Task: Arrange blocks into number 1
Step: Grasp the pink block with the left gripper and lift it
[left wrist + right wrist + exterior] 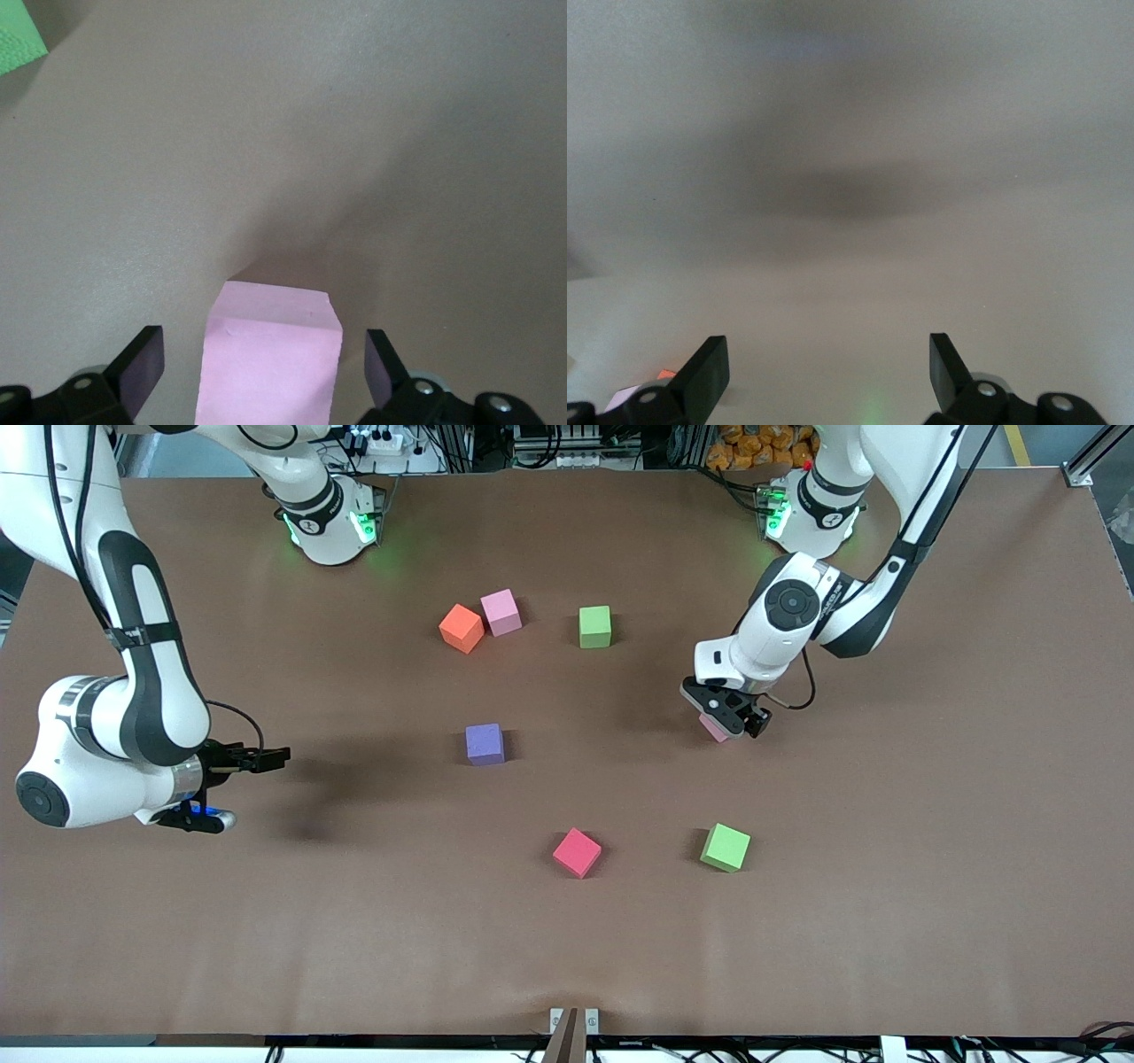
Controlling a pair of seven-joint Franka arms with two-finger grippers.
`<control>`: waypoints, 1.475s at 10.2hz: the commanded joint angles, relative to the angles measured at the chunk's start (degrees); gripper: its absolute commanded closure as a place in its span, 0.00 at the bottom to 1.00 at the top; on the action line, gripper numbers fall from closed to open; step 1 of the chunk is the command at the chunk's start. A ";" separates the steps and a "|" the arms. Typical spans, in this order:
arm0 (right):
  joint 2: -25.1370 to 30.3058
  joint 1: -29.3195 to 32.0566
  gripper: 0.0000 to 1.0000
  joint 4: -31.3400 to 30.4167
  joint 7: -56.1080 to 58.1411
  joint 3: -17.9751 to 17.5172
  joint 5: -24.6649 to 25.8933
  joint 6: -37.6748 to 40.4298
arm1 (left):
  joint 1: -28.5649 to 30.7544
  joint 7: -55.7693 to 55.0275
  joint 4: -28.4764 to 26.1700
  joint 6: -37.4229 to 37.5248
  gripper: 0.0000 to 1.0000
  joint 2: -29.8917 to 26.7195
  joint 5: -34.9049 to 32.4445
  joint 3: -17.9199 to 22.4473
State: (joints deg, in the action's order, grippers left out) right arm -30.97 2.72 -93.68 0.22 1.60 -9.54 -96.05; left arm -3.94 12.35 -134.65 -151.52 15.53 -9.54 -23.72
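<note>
The open fingers of my left gripper are already around the light pink block, so they should close next on the light pink block's opposite sides [714, 728] [267, 372].
A light pink block [713, 729] [270, 354] lies on the table toward the left arm's end. My left gripper [726, 713] [266, 372] is down around it, open, with a gap on each side between block and fingers. An orange block [462, 628] touches a second pink block [501, 612], and a green block [594, 626] sits beside them. A purple block [485, 743] lies mid-table. Nearer the front camera are a red-pink block [577, 852] and another green block [726, 847]. My right gripper [270, 759] [828, 372] waits open and empty over bare table at the right arm's end.
The brown table [930, 921] has wide bare areas near the front camera and at both ends. The arm bases [332, 522] [811, 514] stand along its robot-side edge. A small metal bracket [573, 1023] sits at the table's edge nearest the front camera. A green block's corner [18, 44] shows in the left wrist view.
</note>
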 commanded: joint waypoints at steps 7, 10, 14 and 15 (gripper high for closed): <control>-0.23 0.98 0.00 -0.45 1.44 -0.37 -0.66 -0.37 | 0.43 0.22 -2.63 -4.91 0.36 2.39 -2.40 0.78; -0.32 1.15 0.00 -0.45 1.80 -0.37 -0.66 -0.37 | -0.27 -9.11 -2.38 -6.06 1.00 2.84 -2.50 1.05; -0.32 1.15 0.00 -0.45 1.80 -0.37 -0.66 -0.37 | -4.84 -37.94 1.13 -4.93 1.00 3.18 -1.97 -1.31; -0.32 1.15 0.00 -0.45 1.80 -0.37 -0.66 -0.37 | -6.24 -43.76 2.36 -3.88 1.00 3.19 -1.88 -1.59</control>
State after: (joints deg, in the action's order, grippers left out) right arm -31.18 2.93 -94.05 0.87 1.78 -9.55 -96.14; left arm -8.58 -22.47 -134.52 -156.55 18.10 -10.36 -24.79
